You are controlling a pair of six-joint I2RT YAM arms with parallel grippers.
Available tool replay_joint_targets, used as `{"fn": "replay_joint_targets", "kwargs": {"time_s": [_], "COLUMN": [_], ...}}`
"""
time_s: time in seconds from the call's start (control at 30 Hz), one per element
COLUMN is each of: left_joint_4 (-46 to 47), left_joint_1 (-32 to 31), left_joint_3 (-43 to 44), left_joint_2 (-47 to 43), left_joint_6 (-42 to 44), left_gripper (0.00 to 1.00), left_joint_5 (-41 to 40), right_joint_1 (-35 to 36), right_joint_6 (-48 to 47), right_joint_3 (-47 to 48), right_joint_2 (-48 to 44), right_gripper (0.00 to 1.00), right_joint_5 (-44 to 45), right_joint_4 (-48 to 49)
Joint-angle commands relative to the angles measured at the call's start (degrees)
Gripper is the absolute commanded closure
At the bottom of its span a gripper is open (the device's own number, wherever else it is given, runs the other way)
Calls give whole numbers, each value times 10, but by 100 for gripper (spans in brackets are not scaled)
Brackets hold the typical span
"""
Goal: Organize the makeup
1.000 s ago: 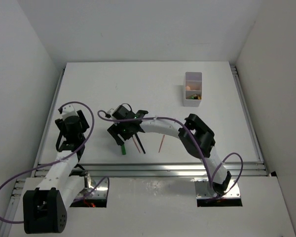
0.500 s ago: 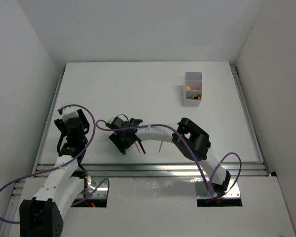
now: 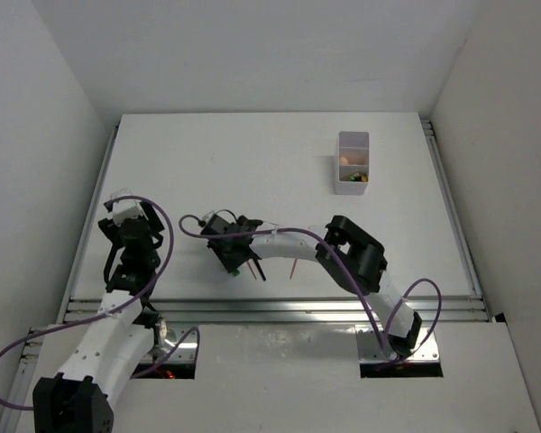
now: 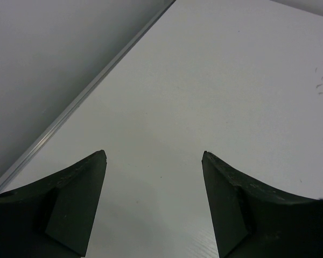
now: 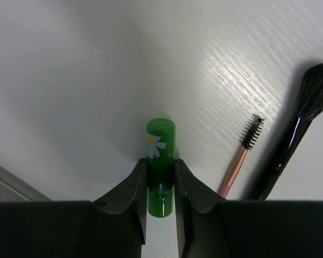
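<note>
My right gripper is going to let go of the green tube in the white box's front compartment (image 3: 352, 177), on top of the other items.
A green tube (image 5: 161, 138) with a daisy print lies on the white table, and my right gripper (image 5: 161, 161) is shut on it, both fingers pressed against its sides. To its right lie a thin pink pencil with a spoolie tip (image 5: 238, 164) and a black-handled brush (image 5: 290, 145). From above, the right gripper (image 3: 235, 258) is low over the table's front middle, with another pink pencil (image 3: 294, 266) to its right. My left gripper (image 4: 153, 156) is open over bare table at the left (image 3: 126, 227).
A translucent white three-compartment box (image 3: 353, 185) stands at the back right with small peach and dark items inside. A metal rail (image 3: 270, 305) runs along the table's front edge. White walls close in on both sides.
My right gripper dropped down over the green tube and shut on it. The left arm rose slightly, still open.
</note>
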Motion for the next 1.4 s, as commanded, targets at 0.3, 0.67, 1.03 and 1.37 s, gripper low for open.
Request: {"fn": "replay_joint_targets", "kwargs": {"time_s": [0.3,0.67,1.03,1.37], "left_joint_4": [12,-44,6,13], "left_joint_1": [4,77,82,88], "left_joint_3": [-8,62,88,83], "left_joint_2": [22,126,182,197], "left_joint_6": [9,28,58,54], "left_gripper": [23,24,24,24], "left_joint_5": [57,193,216,216], "right_joint_1": [-138,-477,-503,-496], "right_joint_6": [24,43,115,95], "right_joint_3": [-141,-393,-424,-433], "right_joint_2": [-208,-329,-241,-200], "right_gripper": [100,100,100,100], "right_joint_5": [-126,-79,117,181], "right_joint_4": [252,563,731,788]}}
